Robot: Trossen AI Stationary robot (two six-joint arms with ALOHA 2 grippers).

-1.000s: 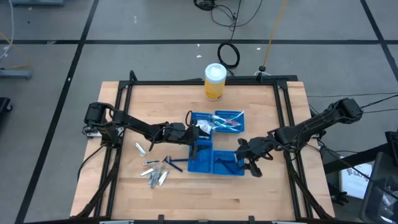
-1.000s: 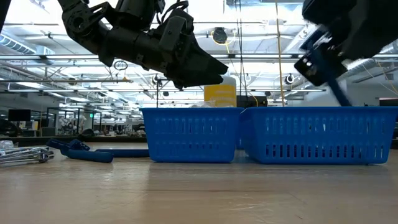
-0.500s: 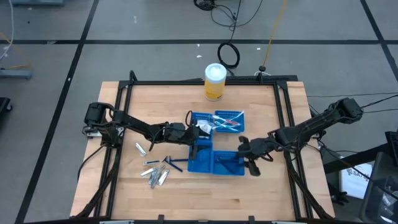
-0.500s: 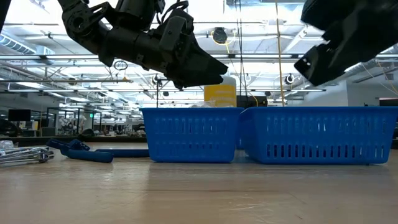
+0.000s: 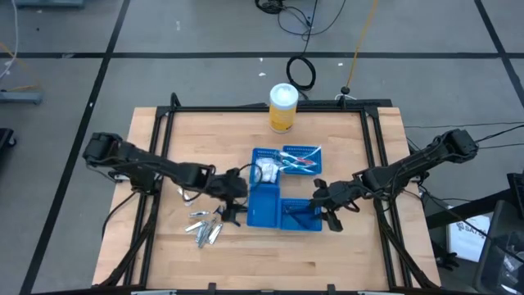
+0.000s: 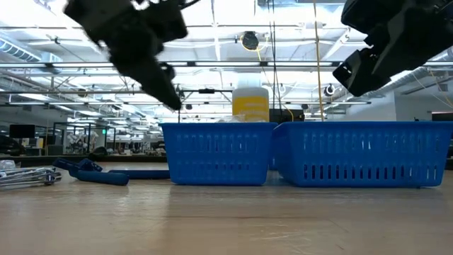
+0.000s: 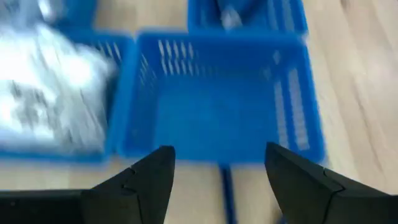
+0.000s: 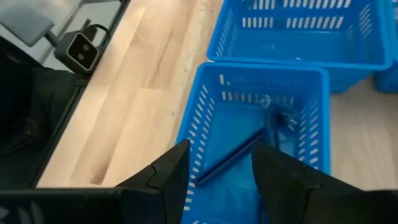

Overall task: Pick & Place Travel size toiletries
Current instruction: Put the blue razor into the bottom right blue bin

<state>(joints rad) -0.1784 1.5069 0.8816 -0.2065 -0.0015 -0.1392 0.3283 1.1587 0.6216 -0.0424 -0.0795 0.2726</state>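
Next, my left gripper closes on the razor stick's body (image 7: 229, 215), a little behind the end that points at the empty blue tray.
Four blue mesh trays stand mid-table. My left gripper (image 5: 236, 205) (image 7: 217, 152) hovers open at the left rim of the bare near-left tray (image 7: 217, 112), holding nothing. Below it a dark blue razor stick (image 7: 227, 186) lies on the table. Silvery tubes (image 5: 206, 231) (image 6: 28, 176) lie nearer the front. My right gripper (image 5: 330, 217) (image 8: 221, 152) hangs open over the near-right tray (image 8: 193, 130). Another dark blue razor stick (image 8: 233, 155) lies flat on that tray's bottom. White packets (image 5: 266, 170) fill the far-left tray, and thin toothbrushes (image 5: 299, 161) lie in the far-right one.
A tall yellow canister with a white lid (image 5: 282, 106) (image 6: 250, 106) stands at the far edge behind the trays. A black frame (image 5: 164, 123) runs around the tabletop. Bare wood lies along the near edge and at the far left.
My left gripper has pulled back from over the trays toward the table's left edge, sinking slightly and tipping down to a steeper slant, still open. The dark blue razor stick that hung from my right gripper has dropped out of it into the near-right tray.
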